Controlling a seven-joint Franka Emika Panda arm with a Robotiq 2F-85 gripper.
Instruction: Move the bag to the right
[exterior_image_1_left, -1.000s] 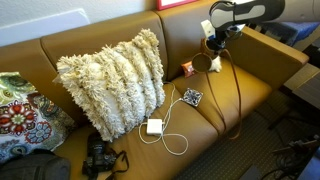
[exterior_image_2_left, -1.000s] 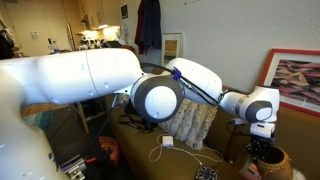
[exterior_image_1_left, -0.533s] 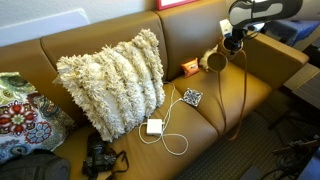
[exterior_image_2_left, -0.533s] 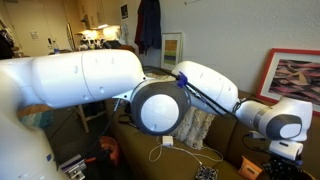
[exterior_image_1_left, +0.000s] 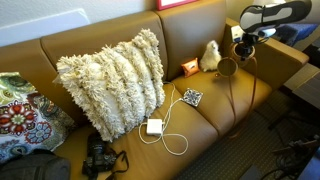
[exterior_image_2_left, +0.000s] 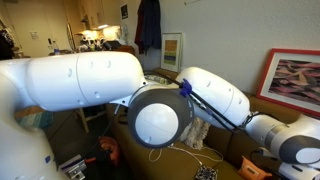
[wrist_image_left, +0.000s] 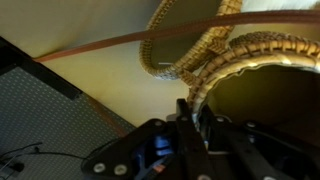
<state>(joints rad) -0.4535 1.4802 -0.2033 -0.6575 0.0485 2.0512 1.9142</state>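
The robot's gripper needs to release the bag, which hangs above the couch now, on the seat cushion (exterior_image_1_left: 235, 78) between the fluffy white tuft and the armrest.
The small brown bag (exterior_image_1_left: 228, 67) hangs in the air above the right end of the tan couch (exterior_image_1_left: 200, 25), its round cup-like part below my gripper (exterior_image_1_left: 243, 47). Its long thin strap (exterior_image_1_left: 237, 100) dangles down in front of the seat cushion. In the wrist view my gripper (wrist_image_left: 190, 108) is shut on the bag's woven rim (wrist_image_left: 215, 45), with the round opening (wrist_image_left: 262, 90) to the right. In an exterior view my arm (exterior_image_2_left: 150, 100) fills the picture and hides the bag.
A fluffy white tuft (exterior_image_1_left: 210, 55) and a small orange object (exterior_image_1_left: 188, 68) sit by the backrest. A patterned square (exterior_image_1_left: 192, 97), a white charger with cable (exterior_image_1_left: 155, 126), a shaggy pillow (exterior_image_1_left: 112, 80) and a camera (exterior_image_1_left: 100, 158) lie further left. The armrest (exterior_image_1_left: 285, 60) is right of the bag.
My gripper has carried the bag to the right, from over the fluffy tuft toward the armrest. The tuft now shows uncovered. The strap swings along.
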